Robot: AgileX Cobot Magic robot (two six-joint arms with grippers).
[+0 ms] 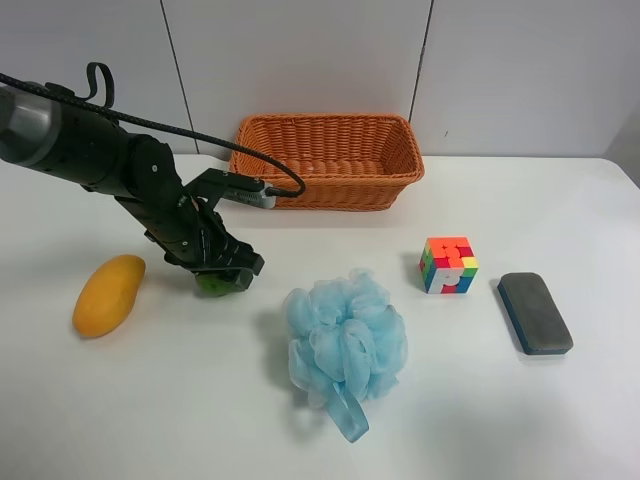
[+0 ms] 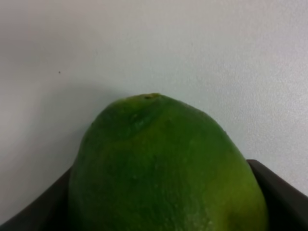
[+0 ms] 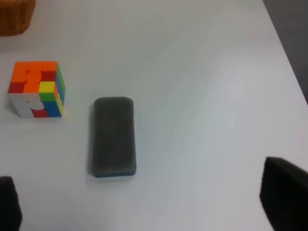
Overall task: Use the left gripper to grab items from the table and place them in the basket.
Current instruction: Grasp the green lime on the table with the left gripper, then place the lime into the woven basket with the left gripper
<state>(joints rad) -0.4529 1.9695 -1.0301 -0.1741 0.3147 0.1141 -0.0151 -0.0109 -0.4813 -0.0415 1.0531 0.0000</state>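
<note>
My left gripper should release the green fruit, now down at the table, inside the wicker basket (image 1: pixel 355 163), well back from the basket's front rim.
My left gripper (image 1: pixel 222 272), a black claw on the dark arm at the exterior high view's left, is down at the table (image 1: pixel 520 420) and shut on the round green fruit (image 1: pixel 214 284). In the left wrist view the fruit (image 2: pixel 163 168) fills the space between both fingers (image 2: pixel 284 192). The yellow-orange mango (image 1: pixel 108 294) lies to the view's left of it. The light blue pouf (image 1: pixel 345 340), the puzzle cube (image 1: pixel 448 264) and the grey-topped eraser (image 1: pixel 535 312) lie toward the view's right. The wicker basket (image 1: pixel 325 190) stands at the back and holds nothing visible. My right gripper (image 3: pixel 144 211) is open above bare table near the eraser (image 3: pixel 113 137).
The right wrist view shows the cube (image 3: pixel 36 89) beside the eraser, a corner of the basket (image 3: pixel 14 17) and the table's edge (image 3: pixel 288 53). A black cable (image 1: pixel 180 130) loops from the arm toward the basket's front. A grey wall rises behind the table.
</note>
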